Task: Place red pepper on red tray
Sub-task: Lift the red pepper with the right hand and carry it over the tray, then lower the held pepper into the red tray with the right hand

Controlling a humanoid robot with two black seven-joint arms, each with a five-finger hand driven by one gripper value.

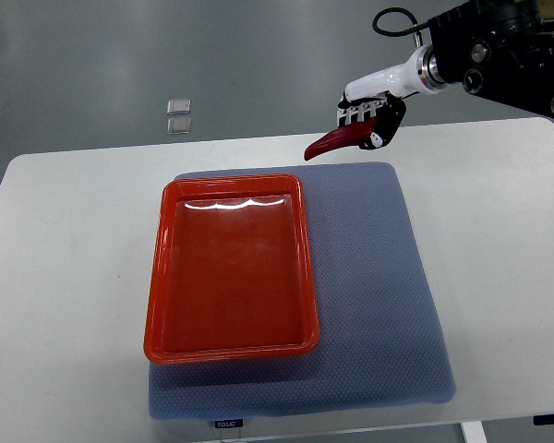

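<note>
The robot's right gripper needs to release the red pepper on the red tray [240, 246], just past the middle of the tray toward the tray's far rim.
A long red pepper [335, 140] is held in my right hand [369, 115], whose fingers are curled around its thick end. The pepper's tip points left and down. The hand hangs in the air above the far right corner of the blue mat, to the upper right of the red tray [169, 268]. The tray is rectangular, shiny and holds nothing; it lies on the left half of the mat. My right arm [480, 55] comes in from the upper right. My left arm does not show.
A blue-grey textured mat [379, 295] covers the middle of the white table [65, 277]. Two small clear squares [178, 115] lie on the grey floor beyond the table's far edge.
</note>
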